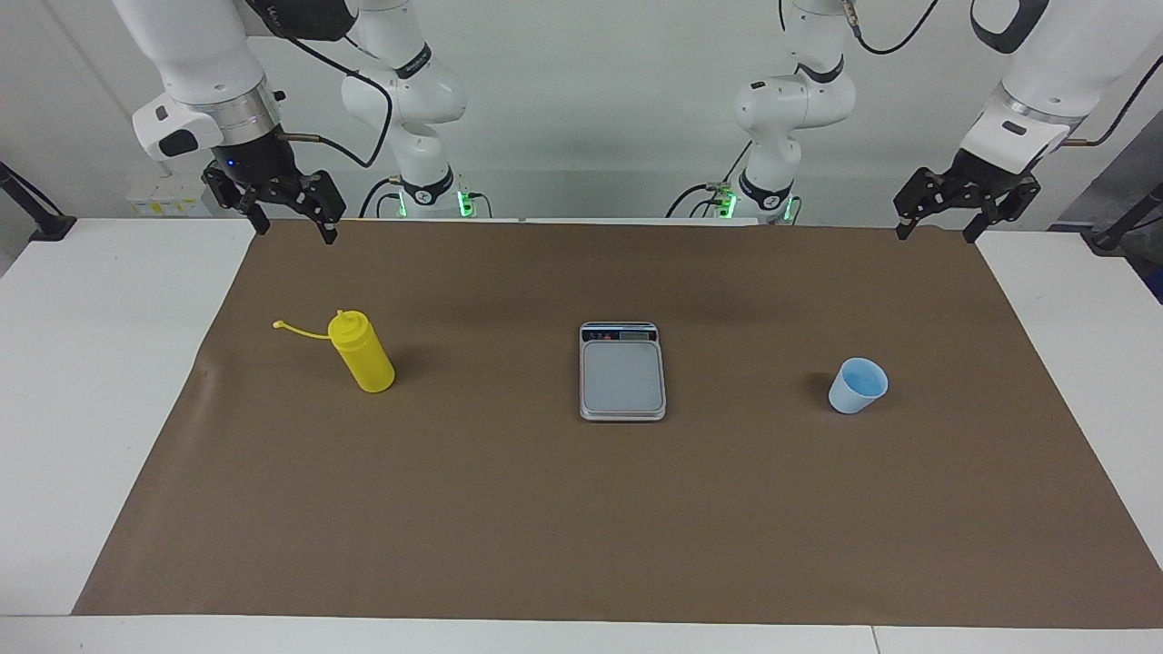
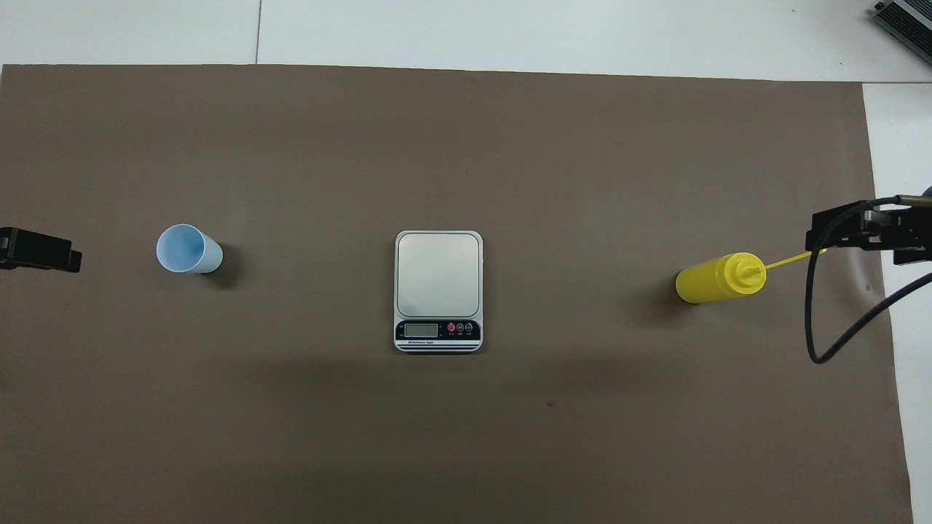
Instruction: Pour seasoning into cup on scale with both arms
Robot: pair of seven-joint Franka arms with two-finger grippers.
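The robot's left gripper will close on the light blue cup's rim (image 2: 159,249), on the side farthest away from the grey scale.
The yellow seasoning bottle (image 1: 362,352) stands upright on the brown mat toward the right arm's end, its cap strand hanging out to the side; it also shows in the overhead view (image 2: 717,278). The grey scale (image 1: 622,371) (image 2: 438,290) lies in the middle of the mat, with nothing on it and its display strip toward the robots. The light blue cup (image 1: 858,385) (image 2: 188,249) stands upright toward the left arm's end. My right gripper (image 1: 293,227) (image 2: 866,229) hangs open and empty, raised over the mat's edge near the bottle. My left gripper (image 1: 936,234) (image 2: 40,251) hangs open and empty, raised over the mat's edge near the cup.
The brown mat (image 1: 581,509) covers most of the white table (image 1: 100,381). A black cable (image 2: 819,327) loops down from the right gripper beside the bottle. A grey device (image 2: 906,22) sits at the table's corner farthest from the robots.
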